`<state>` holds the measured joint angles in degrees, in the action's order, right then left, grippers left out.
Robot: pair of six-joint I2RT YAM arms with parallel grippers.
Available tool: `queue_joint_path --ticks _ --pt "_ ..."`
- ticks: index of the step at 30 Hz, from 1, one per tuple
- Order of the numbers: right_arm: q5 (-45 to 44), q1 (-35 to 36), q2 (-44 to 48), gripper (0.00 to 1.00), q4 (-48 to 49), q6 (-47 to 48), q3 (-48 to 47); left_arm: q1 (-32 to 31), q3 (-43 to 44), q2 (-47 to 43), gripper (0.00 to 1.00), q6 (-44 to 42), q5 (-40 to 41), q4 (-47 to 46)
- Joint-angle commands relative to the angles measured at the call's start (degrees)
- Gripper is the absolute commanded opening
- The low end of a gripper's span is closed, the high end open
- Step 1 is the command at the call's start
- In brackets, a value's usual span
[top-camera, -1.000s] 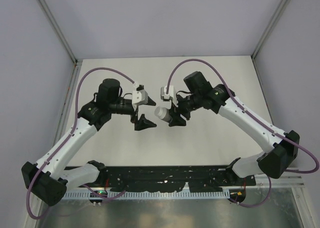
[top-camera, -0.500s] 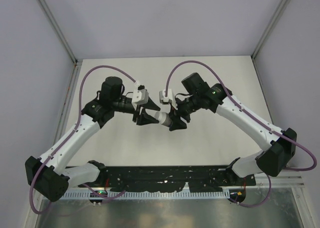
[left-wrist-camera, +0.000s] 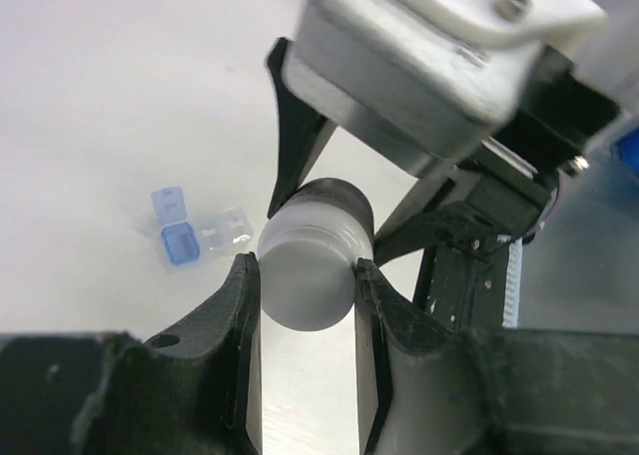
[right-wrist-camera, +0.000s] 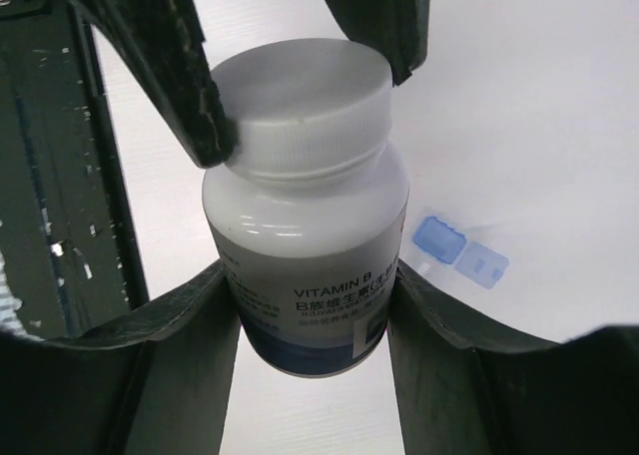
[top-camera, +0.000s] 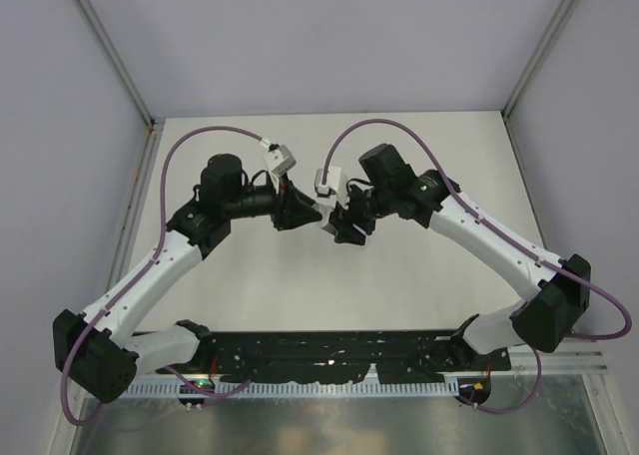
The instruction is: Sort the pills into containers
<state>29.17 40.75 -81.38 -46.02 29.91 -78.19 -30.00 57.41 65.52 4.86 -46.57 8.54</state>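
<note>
The white cap is on the bottle's neck and my left gripper is rolled crooked, so I should open it, roll it back level and grip the cap's side (right-wrist-camera: 315, 141) to turn it.
A white pill bottle (right-wrist-camera: 310, 245) with a blue-banded vitamin label and a white cap (left-wrist-camera: 300, 285) hangs above the table, lying roughly level between both arms (top-camera: 324, 219). My right gripper (right-wrist-camera: 312, 305) is shut on its body. My left gripper (left-wrist-camera: 306, 270) faces it, with both fingers pressed against the cap; both of those fingers (right-wrist-camera: 190, 76) show in the right wrist view. A small clear and blue pill box lies on the table under the arms (right-wrist-camera: 459, 250). No pills are in view.
The pale table (top-camera: 419, 146) is walled by grey panels at the back and sides. A black perforated rail (top-camera: 329, 350) runs along the near edge between the arm bases.
My left gripper moved right toward the bottle and closed from wide open onto its cap. The right arm shifted the bottle slightly toward the back.
</note>
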Motion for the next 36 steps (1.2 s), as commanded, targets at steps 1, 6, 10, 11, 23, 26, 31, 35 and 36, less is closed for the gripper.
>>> queue_joint_path --ticks 1,6,10,11,23,26,31,35,36 --pt "-12.8 0.6 2.1 0.06 10.2 -6.5 -0.6 -0.3 3.1 -0.1 0.0 17.6 17.8 -0.2" --pt "-17.5 0.8 1.8 0.06 12.8 -8.7 0.1 -0.3 4.6 0.9 0.4 23.7 16.7 2.7" --pt "-15.9 0.8 2.5 0.06 12.5 -8.5 1.0 0.0 4.3 -0.1 0.99 19.9 13.0 1.5" --pt "-15.4 0.8 2.6 0.06 12.4 -8.1 1.2 0.3 4.5 -0.3 1.0 18.0 11.7 1.4" --pt "2.1 0.8 4.2 0.06 2.9 0.8 0.9 2.4 3.1 -3.6 1.0 -25.5 -13.3 10.3" --pt "6.3 0.8 3.7 0.06 0.5 2.2 0.0 2.2 2.4 -3.3 1.0 -28.2 -15.3 9.9" --pt "9.9 0.8 2.6 0.06 -2.1 3.9 -1.2 1.3 2.2 -2.4 0.88 -27.4 -16.5 7.9" --pt "10.5 0.8 2.2 0.06 -2.6 4.0 -1.9 0.5 2.0 -2.0 0.77 -26.7 -15.8 7.6" --pt "10.6 0.8 2.2 0.06 -2.7 4.1 -2.0 0.3 1.9 -1.7 0.75 -26.7 -15.7 7.5"
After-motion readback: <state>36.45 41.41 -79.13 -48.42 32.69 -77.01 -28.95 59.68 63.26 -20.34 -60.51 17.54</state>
